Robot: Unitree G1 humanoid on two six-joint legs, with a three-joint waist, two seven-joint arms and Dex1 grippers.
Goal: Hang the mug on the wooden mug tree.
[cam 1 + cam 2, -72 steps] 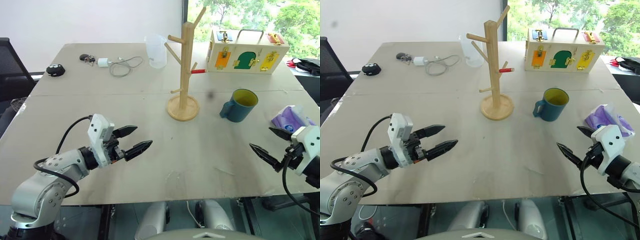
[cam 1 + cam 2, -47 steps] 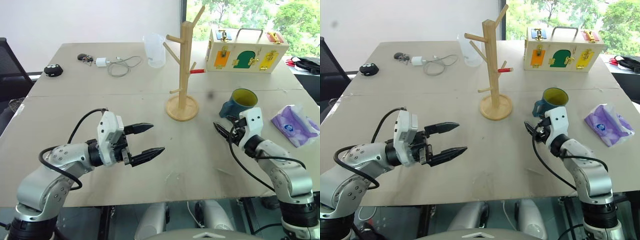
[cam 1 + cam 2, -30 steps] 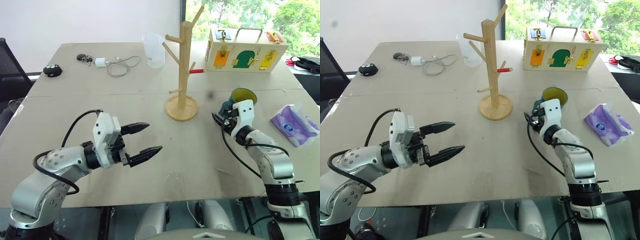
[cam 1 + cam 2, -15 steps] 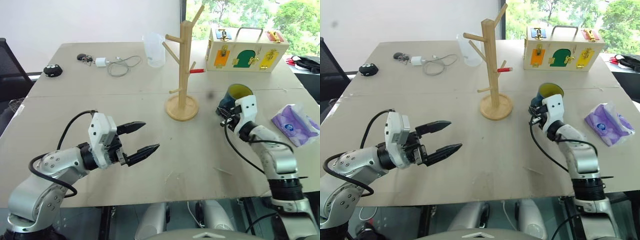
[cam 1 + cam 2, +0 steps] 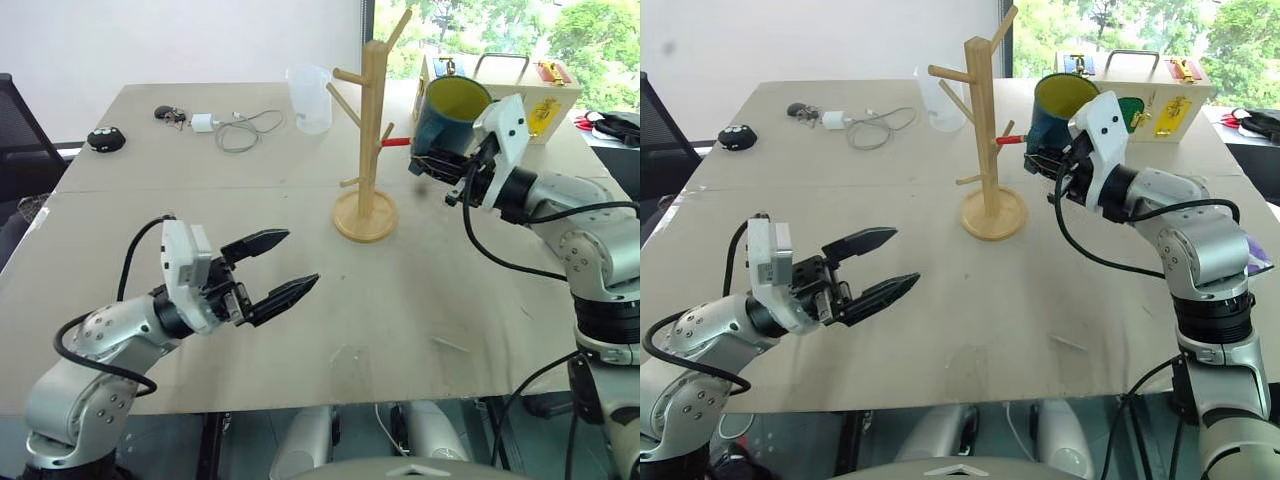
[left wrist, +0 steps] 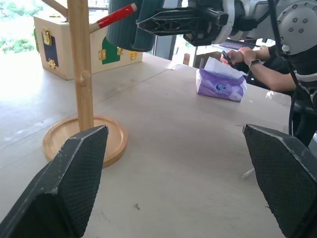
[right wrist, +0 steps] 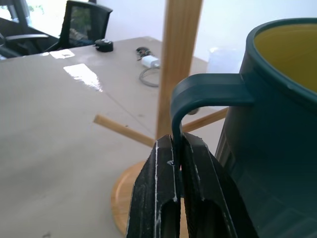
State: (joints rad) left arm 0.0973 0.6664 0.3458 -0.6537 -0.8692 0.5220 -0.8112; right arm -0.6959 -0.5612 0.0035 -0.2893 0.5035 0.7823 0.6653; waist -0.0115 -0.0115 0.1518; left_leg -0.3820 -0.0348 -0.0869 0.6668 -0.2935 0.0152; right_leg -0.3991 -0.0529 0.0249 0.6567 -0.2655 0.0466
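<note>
Next, my right gripper releases the mug, now in the air beside the tree, so that it is left hanging just under the red peg of the wooden mug tree (image 5: 409, 172).
The teal-blue mug (image 5: 445, 110) with its yellow-green inside hangs in the air, upright and a little tilted, just right of the wooden mug tree (image 5: 372, 120). It is level with the red-tipped peg and I cannot tell whether it touches it. My right gripper (image 7: 177, 148) is shut on the mug's loop handle (image 7: 198, 91), pinching the lower part of the loop. The tree's round base (image 5: 366, 215) rests mid-table. My left gripper (image 5: 298, 260) hovers open above the near left of the table, holding nothing, pointing towards the tree.
A clear measuring jug (image 5: 311, 98) stands behind the tree. A wooden lock box (image 5: 520, 105) sits at the back right, a purple tissue pack (image 6: 220, 82) on the right. A charger with cable (image 5: 235, 128), keys and a black object (image 5: 109, 140) lie far left. A person's hands (image 6: 257, 64) show beyond the table.
My right gripper closed on the mug's handle and lifted the mug off the table, up and left towards the tree's red-tipped peg. The left gripper has stayed about where it was.
</note>
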